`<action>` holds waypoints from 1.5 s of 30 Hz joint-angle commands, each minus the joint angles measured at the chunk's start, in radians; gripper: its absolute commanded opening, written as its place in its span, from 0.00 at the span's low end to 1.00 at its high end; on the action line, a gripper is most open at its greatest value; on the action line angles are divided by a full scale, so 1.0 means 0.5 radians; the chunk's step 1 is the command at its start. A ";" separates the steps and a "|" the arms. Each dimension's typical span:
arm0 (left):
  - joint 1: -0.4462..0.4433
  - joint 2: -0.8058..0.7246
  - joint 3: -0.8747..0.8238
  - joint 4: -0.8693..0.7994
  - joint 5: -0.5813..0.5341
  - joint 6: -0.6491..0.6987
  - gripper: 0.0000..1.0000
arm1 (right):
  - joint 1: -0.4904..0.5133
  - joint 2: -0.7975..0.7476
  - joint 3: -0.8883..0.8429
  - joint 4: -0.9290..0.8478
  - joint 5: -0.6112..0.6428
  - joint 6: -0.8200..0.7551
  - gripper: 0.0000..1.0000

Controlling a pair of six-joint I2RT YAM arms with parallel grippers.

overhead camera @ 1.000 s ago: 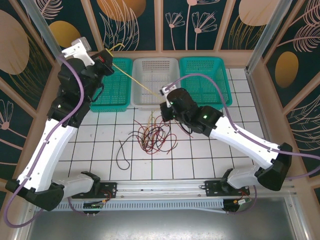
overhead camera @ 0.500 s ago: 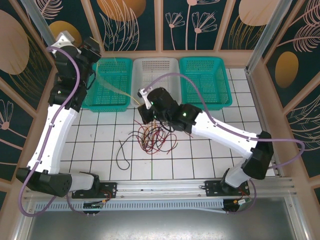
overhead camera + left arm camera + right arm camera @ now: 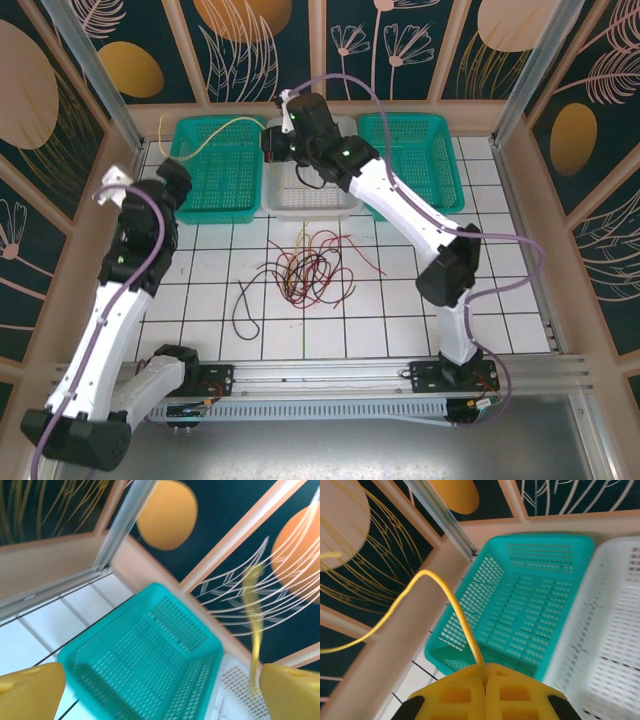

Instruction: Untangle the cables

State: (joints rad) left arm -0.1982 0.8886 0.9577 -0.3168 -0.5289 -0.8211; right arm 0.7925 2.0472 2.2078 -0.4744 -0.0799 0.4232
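Observation:
Next, I release the yellow cable with my right gripper in the front half of the teal basket [image 3: 495,617] beside my left gripper.
My right gripper [image 3: 269,141] reaches to the back of the table, above the seam between the left teal basket [image 3: 214,213] and the white basket [image 3: 310,207]. It is shut on a yellow cable [image 3: 224,124] that arcs leftward over the teal basket. In the right wrist view the fingers [image 3: 465,690] pinch the yellow cable [image 3: 454,605] with the pads closed together. My left gripper [image 3: 178,178] sits at the teal basket's left edge, open and empty, its fingertips [image 3: 30,690] wide apart. The yellow cable [image 3: 253,605] shows blurred there. A tangle of red and black cables [image 3: 310,270] lies mid-table.
A second teal basket [image 3: 410,135] stands at the back right. The white tiled table [image 3: 400,320] is fenced by patterned walls and metal posts [image 3: 95,75]. A loose black cable loop [image 3: 243,305] trails to the left of the tangle.
The left gripper has let go of the yellow cable and dropped back down-left. The right gripper has swung from above the tangle to the back, carrying the yellow cable over the baskets.

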 commanded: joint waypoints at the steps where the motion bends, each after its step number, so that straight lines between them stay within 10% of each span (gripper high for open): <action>1: 0.004 -0.163 -0.207 -0.081 0.038 -0.080 0.99 | -0.041 0.210 0.263 0.057 -0.228 0.253 0.00; 21: 0.004 -0.232 -0.806 0.182 0.729 -0.235 0.92 | -0.167 0.714 0.342 0.841 -0.580 0.860 0.00; 29: 0.006 -0.164 -0.766 0.213 0.730 -0.172 0.96 | -0.197 0.826 0.380 0.794 -0.662 0.803 0.64; 45: 0.007 0.277 -0.241 0.042 0.569 0.105 0.99 | -0.208 0.182 -0.298 0.782 -0.502 0.501 0.62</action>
State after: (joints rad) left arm -0.1982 0.9749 0.7433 -0.2649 -0.2024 -0.8295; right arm 0.6880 2.2890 2.1265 -0.1291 -0.3676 0.7296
